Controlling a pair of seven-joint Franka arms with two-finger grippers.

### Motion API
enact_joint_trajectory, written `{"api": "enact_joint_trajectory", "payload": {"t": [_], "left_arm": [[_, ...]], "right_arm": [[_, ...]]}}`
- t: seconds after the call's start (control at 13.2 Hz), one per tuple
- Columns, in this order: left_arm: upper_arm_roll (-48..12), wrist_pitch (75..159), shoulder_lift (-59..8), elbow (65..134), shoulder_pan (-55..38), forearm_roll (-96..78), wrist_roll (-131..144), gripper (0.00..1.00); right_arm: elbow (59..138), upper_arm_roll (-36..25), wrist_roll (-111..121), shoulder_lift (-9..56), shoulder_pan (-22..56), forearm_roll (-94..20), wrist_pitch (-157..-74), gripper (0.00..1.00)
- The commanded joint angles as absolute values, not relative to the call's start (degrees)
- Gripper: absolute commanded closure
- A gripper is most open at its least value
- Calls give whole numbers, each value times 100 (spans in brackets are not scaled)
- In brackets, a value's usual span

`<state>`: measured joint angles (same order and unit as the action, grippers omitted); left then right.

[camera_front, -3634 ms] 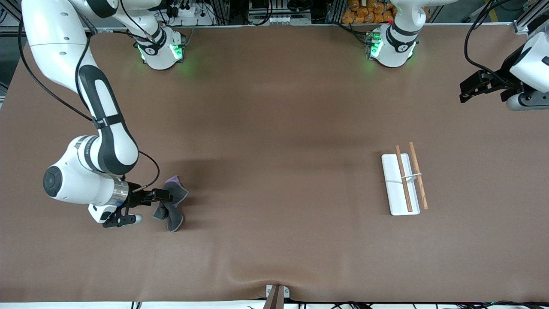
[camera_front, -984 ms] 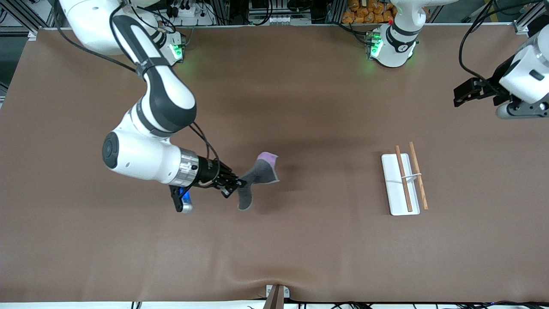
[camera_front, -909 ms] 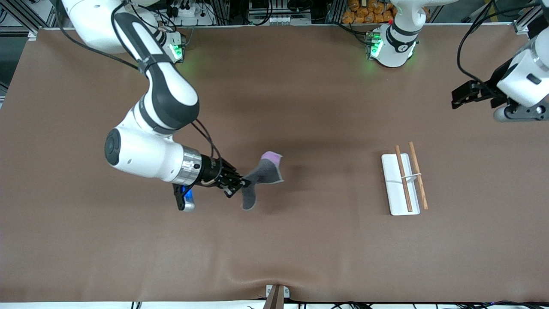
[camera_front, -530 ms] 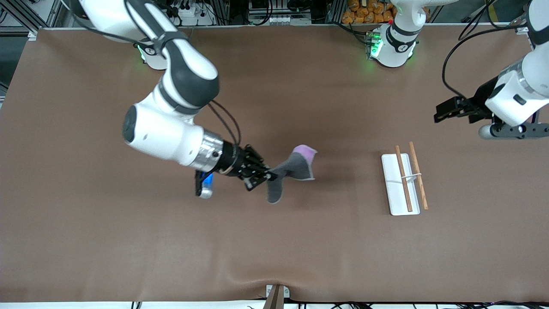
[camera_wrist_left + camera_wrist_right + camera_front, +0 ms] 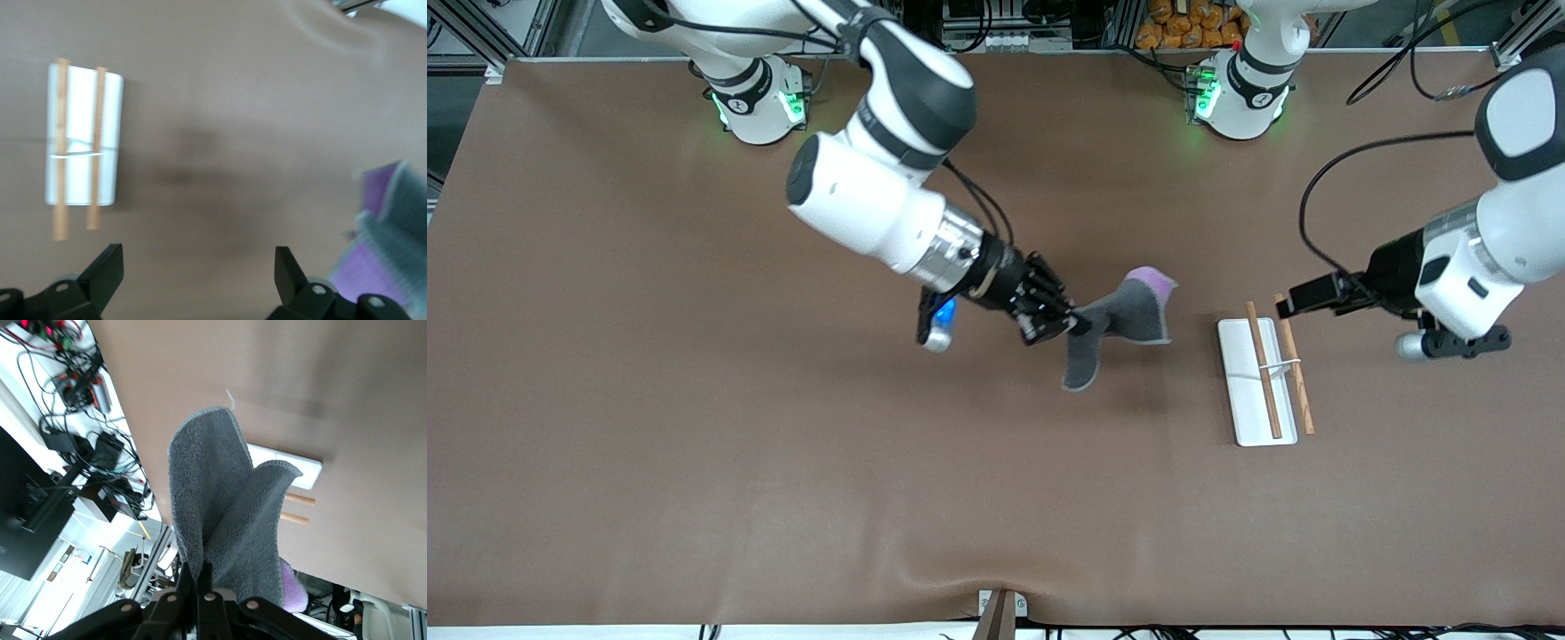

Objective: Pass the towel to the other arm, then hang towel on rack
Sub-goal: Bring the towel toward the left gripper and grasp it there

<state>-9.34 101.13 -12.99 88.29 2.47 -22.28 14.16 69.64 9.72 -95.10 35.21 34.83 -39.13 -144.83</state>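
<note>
Next, my left gripper moves to the towel's loose edge (image 5: 1162,316) (image 5: 363,223) beside its purple corner and closes there, since my right gripper is holding the opposite end.
The dark grey towel (image 5: 1116,322) with a purple corner hangs from my right gripper (image 5: 1076,327), which is shut on one edge and holds it up over the middle of the table. It fills the right wrist view (image 5: 223,513), pinched in my right gripper (image 5: 203,579). The rack (image 5: 1258,380) is a white base with two wooden rods, toward the left arm's end. My left gripper (image 5: 1288,304) is open and empty, over the rack's end farther from the front camera. In the left wrist view my left gripper (image 5: 197,273) shows its jaws wide apart, with the rack (image 5: 83,133) and the towel (image 5: 393,227).
The brown table mat (image 5: 783,462) has a raised wrinkle at its front edge (image 5: 960,582). A small clamp (image 5: 1000,609) sits at that edge. Cables and equipment lie past the table's edge by the arm bases.
My right arm has lifted the towel off the table and carried it toward the left arm's end. My left arm has come down and in toward the rack.
</note>
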Motion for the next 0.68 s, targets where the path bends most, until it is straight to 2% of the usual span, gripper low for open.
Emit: {"api": "enact_joint_trajectory", "payload": {"t": [0.0,0.61], "left_arm": [[-940,10274,-1573,8473,124,-2557,2089,0],[-1002,10204,-1617,8534,-307,-2610,4349,0]], "right_arm": [[6838,896,-9606,3691,3691,-3999,-14843,100],[6829,879,-9615,3876,3779,-3990,-15539,100]]}}
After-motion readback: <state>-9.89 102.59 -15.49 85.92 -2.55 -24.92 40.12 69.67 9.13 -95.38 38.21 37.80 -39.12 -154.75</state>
